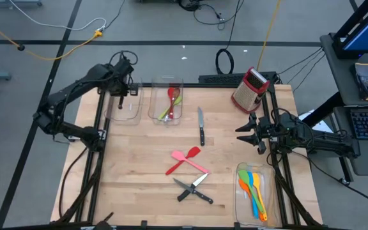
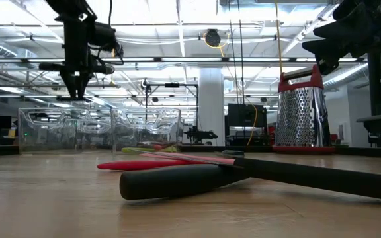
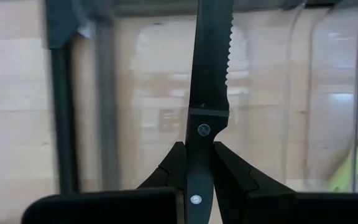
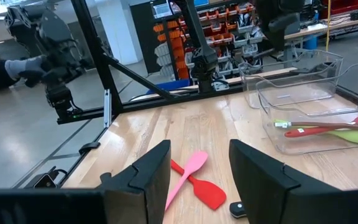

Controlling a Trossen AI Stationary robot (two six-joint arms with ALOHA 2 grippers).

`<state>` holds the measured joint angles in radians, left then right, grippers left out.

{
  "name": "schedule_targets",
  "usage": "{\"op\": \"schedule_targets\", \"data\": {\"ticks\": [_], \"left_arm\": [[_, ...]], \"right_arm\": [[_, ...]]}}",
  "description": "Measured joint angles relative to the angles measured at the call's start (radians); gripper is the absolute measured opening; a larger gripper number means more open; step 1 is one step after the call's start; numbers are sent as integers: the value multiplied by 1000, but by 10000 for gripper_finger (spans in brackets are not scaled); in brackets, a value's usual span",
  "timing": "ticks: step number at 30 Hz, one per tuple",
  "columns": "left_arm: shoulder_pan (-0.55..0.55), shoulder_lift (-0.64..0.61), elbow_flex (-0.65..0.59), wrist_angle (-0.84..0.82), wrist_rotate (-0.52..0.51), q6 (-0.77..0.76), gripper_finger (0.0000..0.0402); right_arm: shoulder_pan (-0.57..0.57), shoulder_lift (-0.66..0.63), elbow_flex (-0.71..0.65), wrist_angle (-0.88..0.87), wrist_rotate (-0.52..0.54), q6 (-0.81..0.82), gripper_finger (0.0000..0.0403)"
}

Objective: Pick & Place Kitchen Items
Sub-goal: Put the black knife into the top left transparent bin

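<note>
Next, my left gripper lets go of the serrated knife on the middle of the empty clear bin's bottom (image 1: 126,108) (image 3: 205,109). The knife is now held above that bin.
My left gripper (image 1: 121,97) is at the table's far left, above the clear far-left bin (image 1: 125,114), shut on a black-handled serrated knife (image 3: 209,74) whose blade points level toward the table's far edge. My right gripper (image 1: 246,131) is open and empty at the table's right side, facing the pink and red spatulas (image 4: 194,177), which lie crossed flat on the table (image 1: 185,160). Another knife (image 1: 200,125) lies flat mid-table. Two knives (image 1: 193,189) lie crossed near the front. My left gripper pinches the knife's black handle (image 3: 200,134) between its two fingers (image 3: 169,171), just behind where the blade starts. The fingers point down, across the knife, and the blade sticks out sideways from their tips. The knife is lifted clear, over the bin.
A clear bin (image 1: 167,102) at the far middle holds a red and a green utensil. A clear bin (image 1: 254,191) at the near right holds orange, blue, yellow and green utensils. A red box grater (image 1: 250,89) stands at the far right. Black frame rails run along both table sides.
</note>
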<state>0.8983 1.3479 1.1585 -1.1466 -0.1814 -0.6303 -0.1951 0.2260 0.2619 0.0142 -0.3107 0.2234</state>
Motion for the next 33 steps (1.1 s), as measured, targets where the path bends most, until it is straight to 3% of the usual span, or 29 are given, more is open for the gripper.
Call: {"op": "schedule_targets", "data": {"ticks": [15,33], "left_arm": [[57,0,-245,228,110,22,35],[112,0,-391,376,147,32,35]], "right_arm": [[0,0,0,-4,0,26,155],[0,0,0,-4,0,53,155]]}}
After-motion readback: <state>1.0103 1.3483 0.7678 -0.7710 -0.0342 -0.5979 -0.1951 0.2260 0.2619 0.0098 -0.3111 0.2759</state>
